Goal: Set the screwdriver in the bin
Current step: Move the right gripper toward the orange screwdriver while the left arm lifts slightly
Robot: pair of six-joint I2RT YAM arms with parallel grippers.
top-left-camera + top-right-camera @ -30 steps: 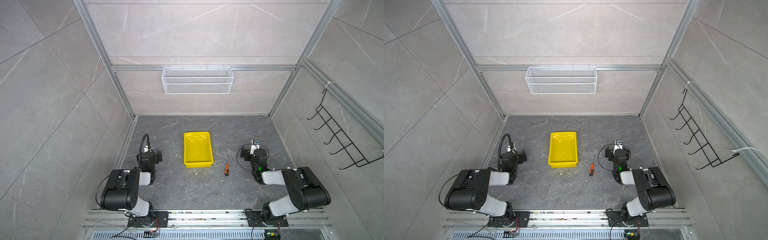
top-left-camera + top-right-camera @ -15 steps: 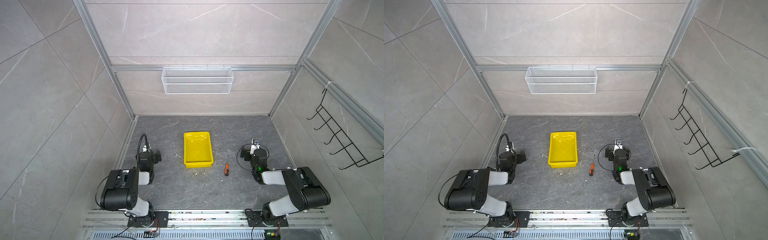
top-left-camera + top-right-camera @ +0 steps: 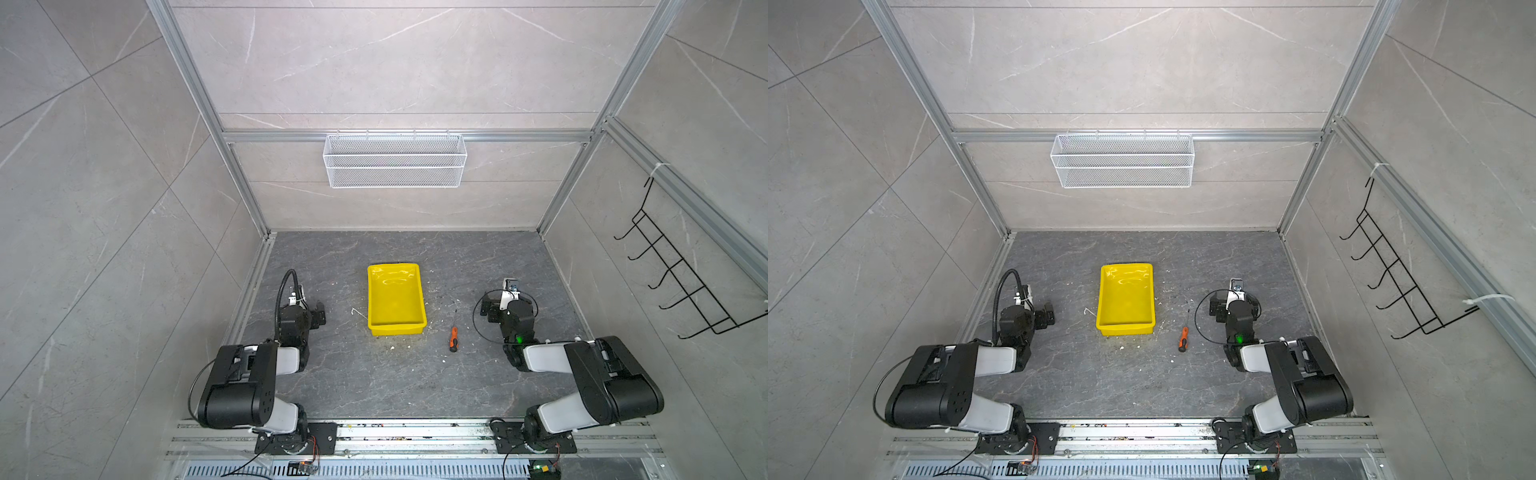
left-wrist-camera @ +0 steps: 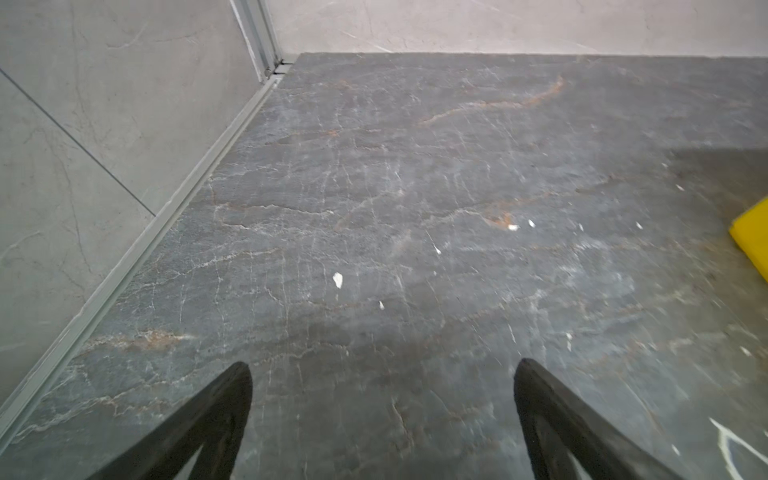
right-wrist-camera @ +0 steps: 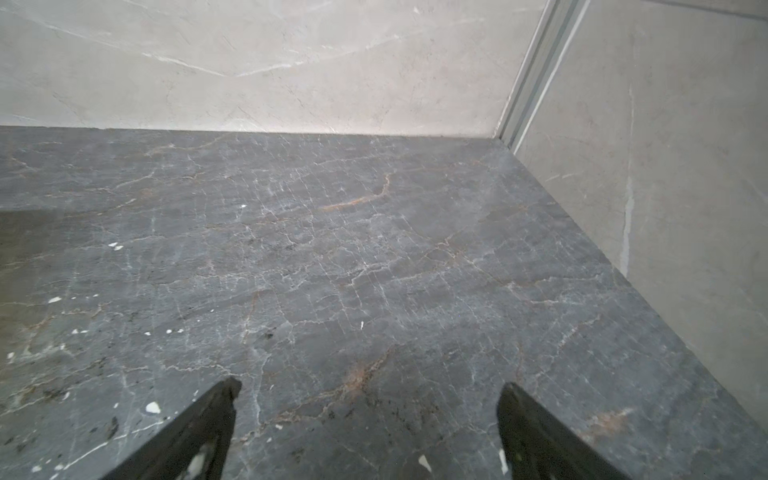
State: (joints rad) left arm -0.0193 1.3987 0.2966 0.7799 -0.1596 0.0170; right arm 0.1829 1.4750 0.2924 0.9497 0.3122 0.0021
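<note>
I close my right gripper next on the rear half of the screwdriver's orange handle [image 3: 453,341], near its black end.
The screwdriver [image 3: 454,337] [image 3: 1182,338], orange-handled with a thin dark shaft, lies on the dark stone floor just right of the bin's near corner. The yellow bin [image 3: 397,331] [image 3: 1125,329] stands empty in the middle of the floor. Its corner also shows at the edge of the left wrist view [image 4: 753,237]. My left gripper [image 3: 309,308] [image 3: 1040,311] [image 4: 380,370] hovers low, left of the bin, open with nothing between its fingers. My right gripper [image 3: 505,296] [image 3: 1231,298] [image 5: 370,386] sits right of the screwdriver, open and empty. Neither wrist view shows the screwdriver.
A white wire basket [image 3: 395,162] hangs on the back wall and a black hook rack [image 3: 681,282] on the right wall. Small white scraps [image 3: 356,311] litter the floor around the bin. Tiled walls close in both sides and the back.
My left wrist and its cable have shifted slightly. The screwdriver and the bin have not moved, but the right arm has shifted slightly.
</note>
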